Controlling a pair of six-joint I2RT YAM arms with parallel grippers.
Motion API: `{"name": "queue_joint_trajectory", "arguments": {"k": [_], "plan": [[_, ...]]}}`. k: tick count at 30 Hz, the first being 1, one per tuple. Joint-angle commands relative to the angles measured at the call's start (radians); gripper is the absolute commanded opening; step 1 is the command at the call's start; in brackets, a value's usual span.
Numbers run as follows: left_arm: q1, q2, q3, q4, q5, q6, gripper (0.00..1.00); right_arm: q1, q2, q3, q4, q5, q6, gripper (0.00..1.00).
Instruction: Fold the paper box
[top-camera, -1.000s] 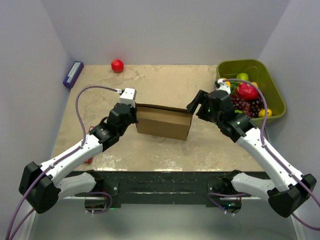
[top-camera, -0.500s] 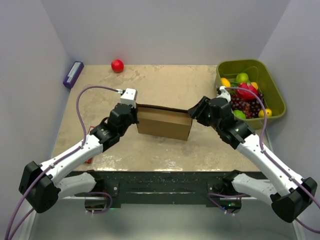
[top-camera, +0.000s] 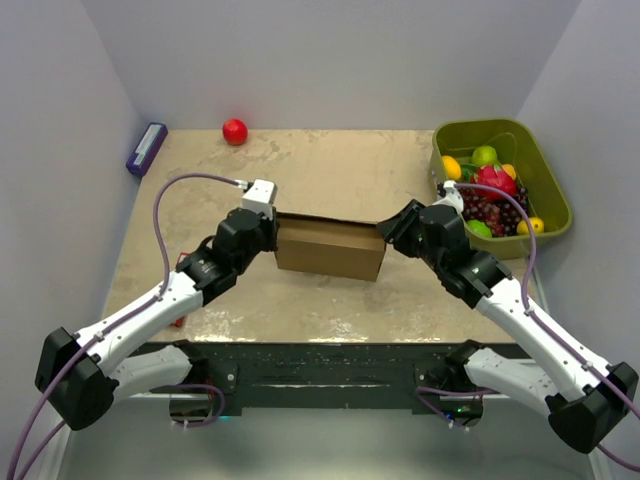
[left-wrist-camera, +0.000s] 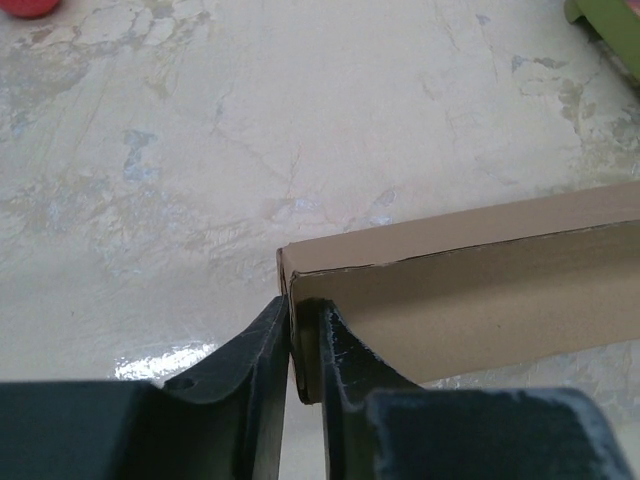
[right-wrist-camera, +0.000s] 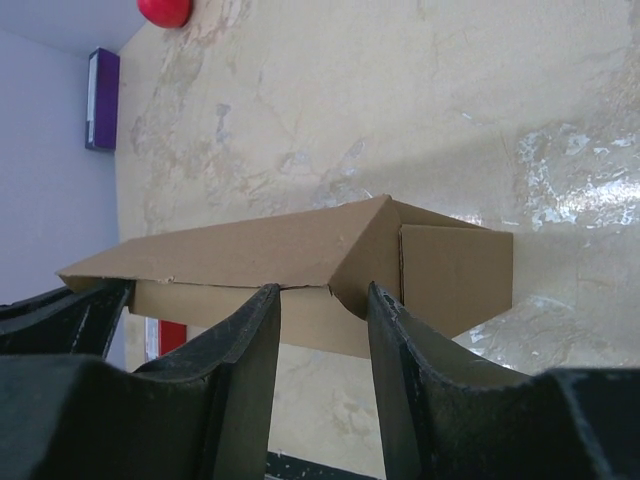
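Observation:
A finger of my left gripper sits in the box's opening, in the lid's way, so I need to back it out and take the lid's corner (left-wrist-camera: 298, 260) from outside.
The paper box (top-camera: 330, 248) is a brown cardboard shallow rectangle standing mid-table, its lid lying over the top. My left gripper (top-camera: 272, 226) is at its left end. In the left wrist view the fingers (left-wrist-camera: 270, 340) straddle the box's (left-wrist-camera: 470, 290) end wall, and the left gripper (left-wrist-camera: 303, 305) has its jaws a little apart, with a slim dark gap beside the wall. My right gripper (top-camera: 386, 228) is at the right end. There the right gripper (right-wrist-camera: 322, 292) stands open around the slanted corner flap of the box (right-wrist-camera: 250, 255).
A green bin (top-camera: 490, 126) of fruit stands at the back right, close behind my right arm. A red ball (top-camera: 235, 131) lies at the back, a purple box (top-camera: 146, 148) at the back left edge. Something small and red (right-wrist-camera: 170, 335) lies by the left arm.
My right gripper has moved down a little at the box's right end, its jaws narrowing. The left jaws have eased slightly apart on the end wall.

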Motion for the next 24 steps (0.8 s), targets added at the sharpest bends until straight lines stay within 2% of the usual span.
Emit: {"name": "queue_joint_trajectory", "arguments": {"k": [1, 3, 11, 18, 24], "plan": [[-0.023, 0.005, -0.025, -0.152, 0.122, 0.010, 0.30, 0.006, 0.009, -0.026, -0.058, 0.051, 0.014, 0.41], [-0.023, -0.006, -0.020, -0.155, 0.130, 0.010, 0.38, 0.006, 0.007, -0.026, -0.056, 0.052, 0.015, 0.41], [-0.021, -0.055, -0.005, -0.158, 0.178, 0.004, 0.56, 0.007, 0.016, -0.022, -0.043, 0.063, 0.014, 0.41], [-0.020, -0.101, 0.038, -0.230, 0.216, -0.039, 0.75, 0.009, 0.018, -0.022, -0.037, 0.068, 0.009, 0.42], [-0.017, -0.127, 0.089, -0.307, 0.234, -0.092, 0.77, 0.012, 0.018, -0.025, -0.033, 0.066, 0.001, 0.42]]}}
